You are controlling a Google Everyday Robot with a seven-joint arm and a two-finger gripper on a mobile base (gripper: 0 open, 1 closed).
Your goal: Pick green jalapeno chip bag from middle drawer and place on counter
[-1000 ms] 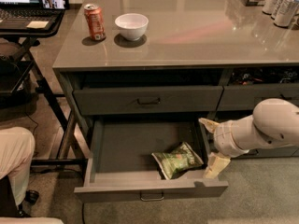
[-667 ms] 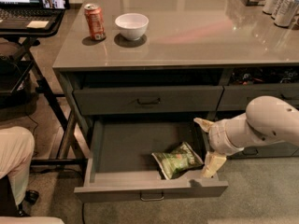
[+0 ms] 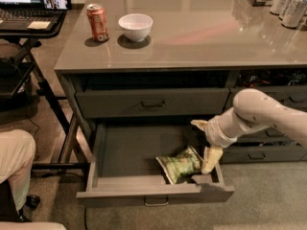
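The robot's gripper needs to next move to the green jalapeno chip bag's back end [image 3: 194, 157], near the side of the drawer, and close there.
The green jalapeno chip bag [image 3: 180, 164] lies in the front right part of the open middle drawer [image 3: 124, 150], tilted, with pale edges. My gripper [image 3: 205, 143] is at the drawer's right end, just right of the bag. It is open, with one pale finger [image 3: 199, 125] above and behind the bag and the other finger [image 3: 211, 159] beside the bag's right edge. It holds nothing. The glossy grey counter [image 3: 201, 37] spans the top above the drawers.
A red soda can [image 3: 97, 22] and a white bowl [image 3: 135, 27] stand on the counter's left part. Cans [image 3: 290, 1] stand at the far right. A shut upper drawer [image 3: 152, 102] is above. A laptop desk [image 3: 29, 18] and a person's leg [image 3: 14, 164] are at left.
My gripper and arm have moved left, from outside the drawer's right front corner to over its right end, closer to the bag. The bag has not moved.
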